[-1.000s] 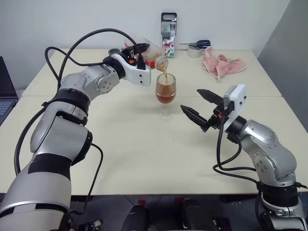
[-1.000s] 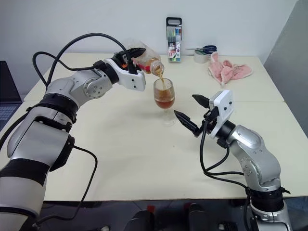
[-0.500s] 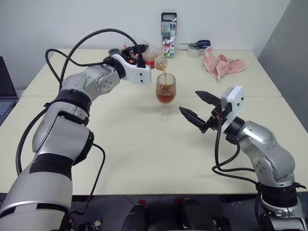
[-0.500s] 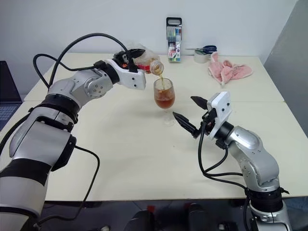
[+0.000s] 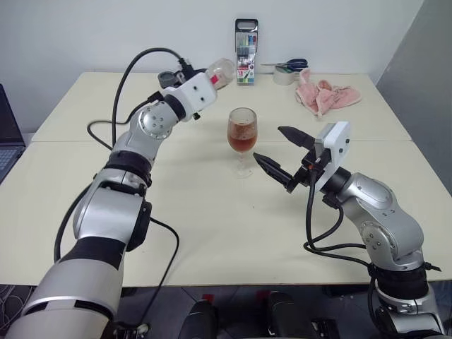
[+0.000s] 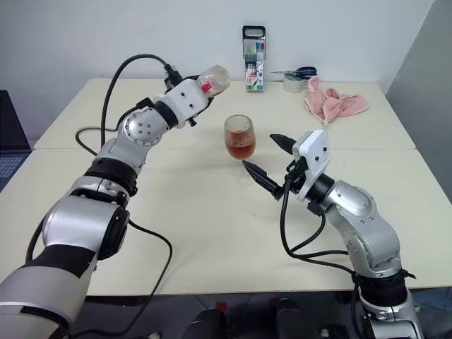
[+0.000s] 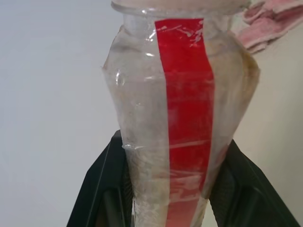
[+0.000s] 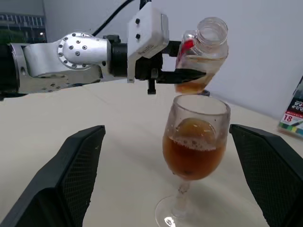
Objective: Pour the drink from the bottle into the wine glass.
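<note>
Next, my left gripper sets the bottle down just in front of the table seam (image 5: 162, 167), next to the wine glass.
The wine glass (image 5: 241, 135) stands upright mid-table, its bowl about half full of the amber drink (image 8: 191, 158) with a little foam on top. My left gripper (image 5: 205, 82) is shut on the clear bottle (image 5: 220, 70) with its red label strip (image 7: 182, 118). It holds the bottle up and to the left of the glass, the open mouth tilted upward and nothing flowing. A little amber liquid lies low in the bottle (image 8: 201, 52). My right gripper (image 5: 268, 143) hovers open just right of the glass, its fingers (image 8: 71, 175) pointing toward it and apart from it.
At the table's back edge stand a marker-pen case (image 5: 247, 42) and a tape roll with scissors (image 5: 286, 74). A pink cloth (image 5: 326, 95) lies at the back right. A laptop (image 5: 6, 134) shows at the far left edge.
The left gripper has rolled the bottle back mouth-up and drawn it left, away from the glass; the stream has stopped. The right gripper has edged a little closer to the glass.
</note>
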